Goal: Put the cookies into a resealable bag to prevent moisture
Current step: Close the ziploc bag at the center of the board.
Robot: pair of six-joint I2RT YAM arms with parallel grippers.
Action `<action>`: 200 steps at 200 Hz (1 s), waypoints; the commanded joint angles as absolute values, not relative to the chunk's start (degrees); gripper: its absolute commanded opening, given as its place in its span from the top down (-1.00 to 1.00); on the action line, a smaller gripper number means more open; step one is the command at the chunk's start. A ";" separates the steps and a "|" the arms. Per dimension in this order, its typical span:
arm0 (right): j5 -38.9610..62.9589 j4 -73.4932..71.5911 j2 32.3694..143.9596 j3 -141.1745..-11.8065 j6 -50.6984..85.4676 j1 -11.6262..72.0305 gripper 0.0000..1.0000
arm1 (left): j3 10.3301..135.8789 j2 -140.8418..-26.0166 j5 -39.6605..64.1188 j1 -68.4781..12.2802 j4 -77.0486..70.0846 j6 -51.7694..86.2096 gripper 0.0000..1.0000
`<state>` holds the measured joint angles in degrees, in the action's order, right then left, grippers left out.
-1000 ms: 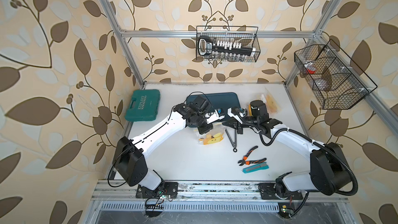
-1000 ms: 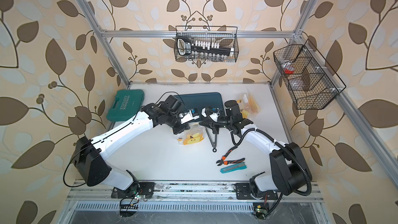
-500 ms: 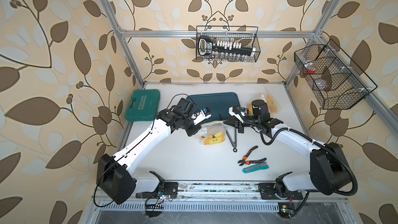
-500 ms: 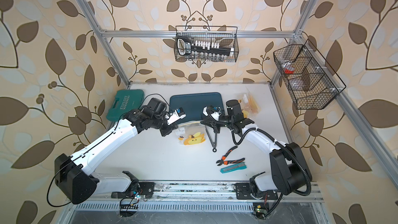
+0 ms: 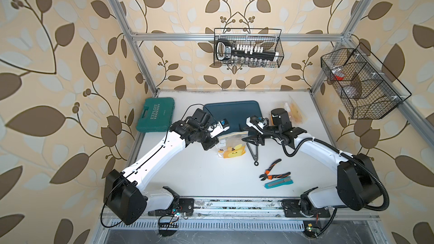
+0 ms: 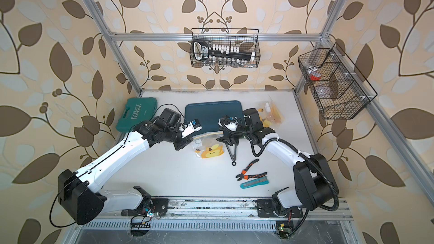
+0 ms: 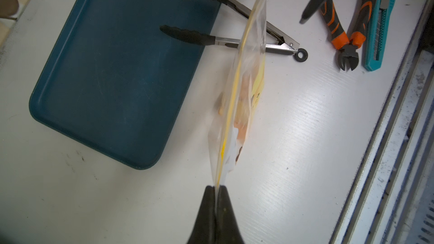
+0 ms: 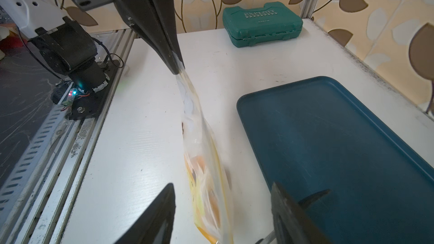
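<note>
I should pinch the bag's top edge nearer the middle (image 5: 235, 133) with my right gripper and take the bag over, since only my left gripper holds it, by a top corner.
A clear resealable bag (image 5: 232, 147) with a yellow duck print hangs over the white table in front of the tray, also seen in a top view (image 6: 209, 146). Orange print (image 8: 199, 161) shows through its wall, blurred, in the left wrist view. My left gripper (image 7: 215, 187) is shut on the bag's top corner, as both top views show (image 5: 211, 142). My right gripper (image 8: 223, 185) is open, its fingers either side of the bag's other end without touching it.
An empty dark blue tray (image 5: 232, 113) lies behind the bag. Black-tipped tongs (image 5: 253, 152), orange pliers (image 5: 273, 172) and a teal utility knife (image 5: 278, 183) lie to the front right. A green tool case (image 5: 157, 115) sits back left, spare bags (image 5: 294, 111) back right.
My right gripper has opened and let go of the bag's top edge. My left gripper has moved left along the bag's top edge and is shut on its corner.
</note>
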<state>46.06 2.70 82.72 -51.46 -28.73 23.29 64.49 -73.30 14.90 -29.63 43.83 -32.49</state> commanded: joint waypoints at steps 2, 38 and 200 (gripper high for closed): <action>44.21 7.27 83.92 -54.50 -31.96 24.22 -0.13 | 65.92 -73.46 17.05 -29.44 44.49 -32.17 1.00; 41.71 11.33 84.72 -57.56 -33.64 24.52 1.00 | 66.18 -73.56 18.01 -29.44 44.30 -32.16 1.00; 37.19 19.81 91.48 -68.28 -39.28 30.61 0.40 | 66.36 -74.18 20.74 -29.25 43.07 -31.86 1.00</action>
